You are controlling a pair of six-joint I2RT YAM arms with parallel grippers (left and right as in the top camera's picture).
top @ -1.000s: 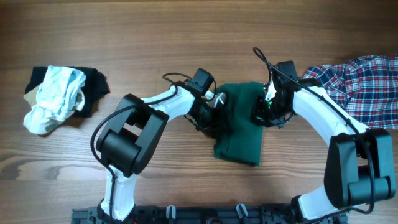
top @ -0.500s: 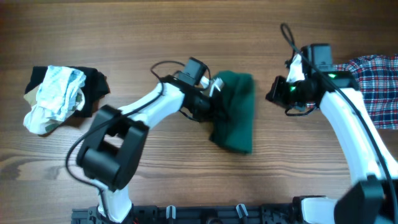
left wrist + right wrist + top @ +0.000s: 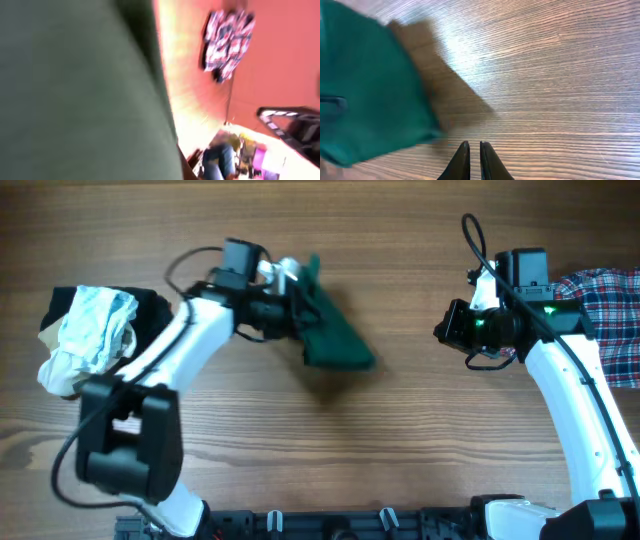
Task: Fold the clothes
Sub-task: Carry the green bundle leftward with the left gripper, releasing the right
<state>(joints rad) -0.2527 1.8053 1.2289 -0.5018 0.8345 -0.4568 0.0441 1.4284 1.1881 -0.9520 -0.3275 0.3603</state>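
Next, I let go of the dark green garment with my left gripper on the pile of white, light blue and black clothes point(image 3: 110, 307).
A folded dark green garment point(image 3: 330, 332) hangs lifted off the table, held by my left gripper point(image 3: 292, 280) at its upper left edge. In the left wrist view the green cloth point(image 3: 75, 90) fills the left half of the frame and hides the fingers. My right gripper point(image 3: 447, 332) is shut and empty above bare wood, well right of the garment. In the right wrist view its closed fingers point(image 3: 474, 150) point at the table, with the green garment point(image 3: 370, 95) to the left. A plaid shirt point(image 3: 605, 305) lies at the right edge.
A pile of white, light blue and black clothes point(image 3: 95, 335) lies at the far left of the wooden table point(image 3: 420, 440). The plaid shirt also shows, blurred, in the left wrist view point(image 3: 227, 42).
My left arm has lifted the green garment and swung it left, toward the pile. My right gripper let go of it, drew back right and stayed near the plaid shirt.
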